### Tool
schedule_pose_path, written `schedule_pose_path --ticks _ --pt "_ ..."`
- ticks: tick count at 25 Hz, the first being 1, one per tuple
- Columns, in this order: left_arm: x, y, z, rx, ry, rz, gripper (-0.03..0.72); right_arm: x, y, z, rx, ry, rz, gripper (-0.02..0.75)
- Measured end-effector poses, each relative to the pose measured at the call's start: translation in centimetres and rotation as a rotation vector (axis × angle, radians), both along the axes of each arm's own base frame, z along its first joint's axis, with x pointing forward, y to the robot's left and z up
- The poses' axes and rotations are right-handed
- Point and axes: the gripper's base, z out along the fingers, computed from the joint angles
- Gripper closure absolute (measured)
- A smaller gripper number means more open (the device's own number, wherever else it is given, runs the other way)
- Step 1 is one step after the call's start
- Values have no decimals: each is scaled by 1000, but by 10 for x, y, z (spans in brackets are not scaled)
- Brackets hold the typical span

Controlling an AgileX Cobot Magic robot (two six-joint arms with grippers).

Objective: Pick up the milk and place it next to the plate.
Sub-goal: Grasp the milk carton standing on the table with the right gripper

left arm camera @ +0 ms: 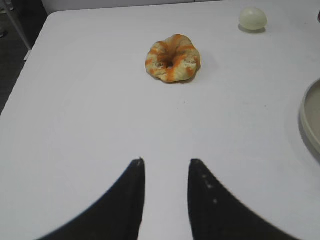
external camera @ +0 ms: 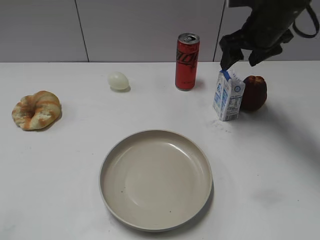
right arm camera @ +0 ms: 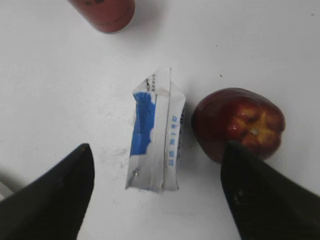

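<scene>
My right gripper needs to move down and close on the milk's upper half (external camera: 230,89) (right arm camera: 157,135), below its slanted top, next to the dark red apple.
The milk (external camera: 228,95), a small white-and-blue carton, stands upright on the white table to the right of the red can. In the right wrist view the milk (right arm camera: 156,132) shows from above, between and ahead of my open right gripper's (right arm camera: 157,150) fingers. In the exterior view the right gripper (external camera: 245,54) hovers open just above the carton. The plate (external camera: 156,179), large, round and beige, lies at the front centre; its rim shows in the left wrist view (left arm camera: 311,117). My left gripper (left arm camera: 166,162) is open and empty over bare table.
A tall red can (external camera: 187,61) stands behind and left of the milk. A dark red apple (external camera: 254,93) sits close against the milk's right side. A pale egg (external camera: 118,81) lies at the back left. A croissant (external camera: 37,110) lies at the far left.
</scene>
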Motion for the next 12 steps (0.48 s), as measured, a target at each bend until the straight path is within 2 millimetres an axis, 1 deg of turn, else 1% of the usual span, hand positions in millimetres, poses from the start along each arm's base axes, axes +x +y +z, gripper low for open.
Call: schedule_pose_path --ticks 3,6,12 --pt "0 0 0 0 0 0 457 8 5 -17 -3 34 -3 143" --pt "0 0 0 0 0 0 457 11 7 -35 -13 71 -1 143" --pt "0 0 0 0 0 0 457 18 9 -64 -23 106 -6 154"
